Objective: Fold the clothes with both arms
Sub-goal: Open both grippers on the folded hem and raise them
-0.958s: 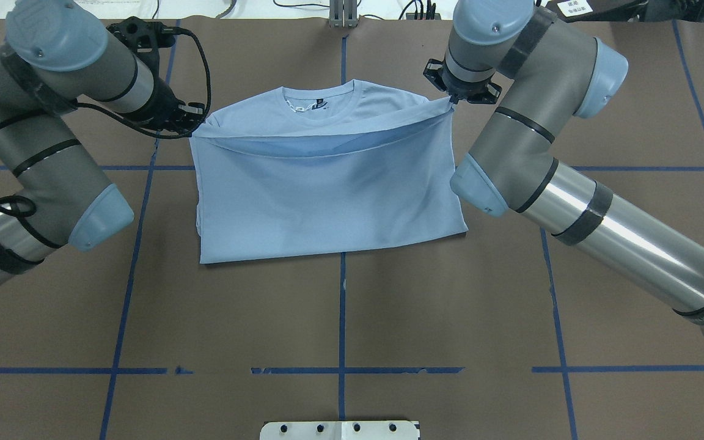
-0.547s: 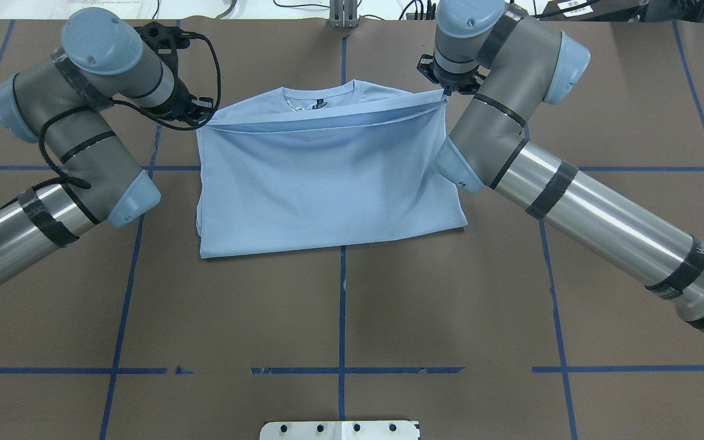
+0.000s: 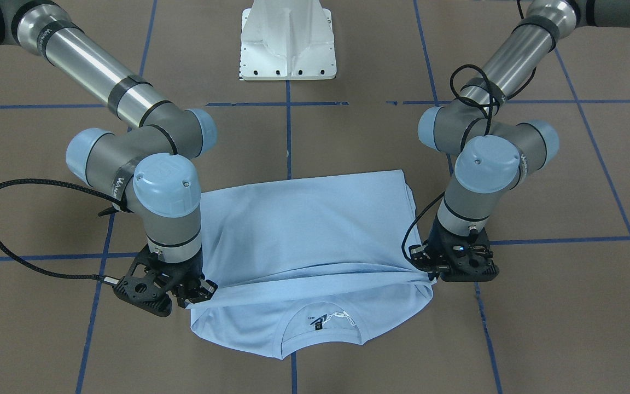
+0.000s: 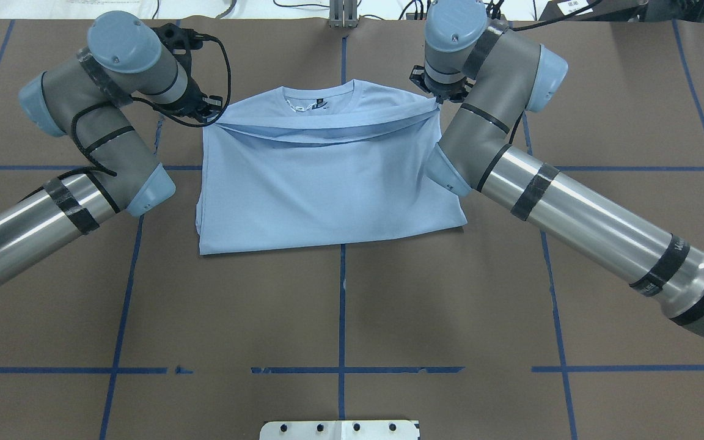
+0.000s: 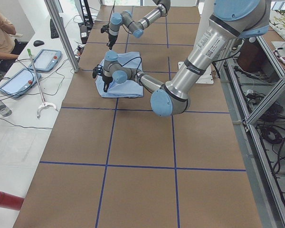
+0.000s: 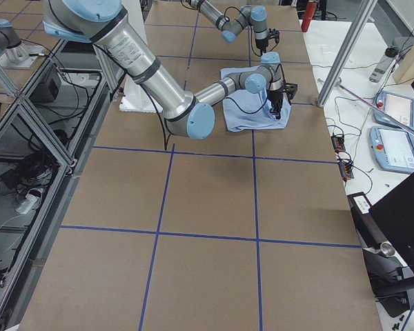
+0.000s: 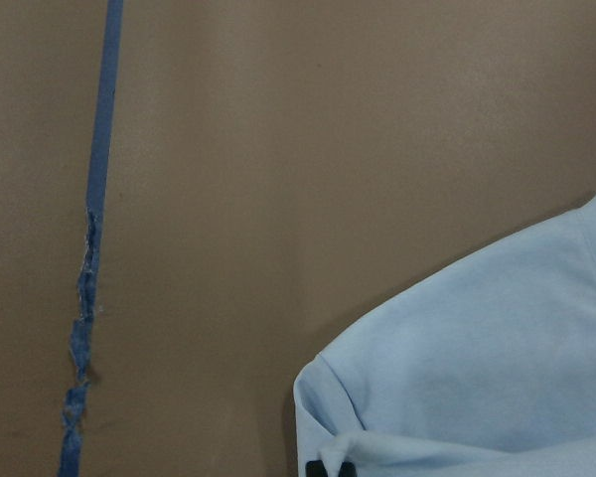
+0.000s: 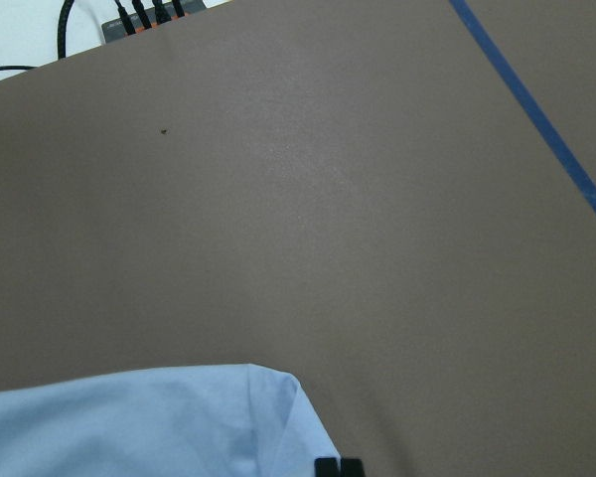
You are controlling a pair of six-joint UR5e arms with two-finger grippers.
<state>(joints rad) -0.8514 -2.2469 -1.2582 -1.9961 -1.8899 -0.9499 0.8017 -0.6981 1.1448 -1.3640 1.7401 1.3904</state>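
Observation:
My right gripper should release the corner of the T-shirt's folded-over edge, now stretched just short of the neckline, on the T-shirt's shoulder (image 3: 204, 303), just short of the neckline.
The light blue T-shirt (image 4: 327, 183) lies folded on the brown table, its collar (image 4: 318, 98) toward the far edge. Its near layer is doubled over toward the collar, and the folded-over edge hangs stretched between the two grippers just short of the neckline. My left gripper (image 4: 208, 113) is shut on that edge's left corner, my right gripper (image 4: 439, 101) on its right corner. The front-facing view shows the T-shirt (image 3: 304, 230) with the left gripper (image 3: 432, 276) on the view's right and the right gripper (image 3: 197, 295) on its left. Each wrist view shows a pinched fabric corner (image 7: 477, 378) (image 8: 149, 417).
The white pedestal base (image 3: 287, 44) stands at the robot's side of the table. Blue tape lines (image 4: 341, 305) cross the brown surface. Cables and plugs (image 4: 416, 9) lie beyond the far edge. A person (image 5: 2, 33) and tablets (image 5: 47, 59) are at a side bench.
Both grippers have carried the doubled-over edge farther toward the collar and lower. The sagging open pocket under it has flattened, and more of the chest is covered.

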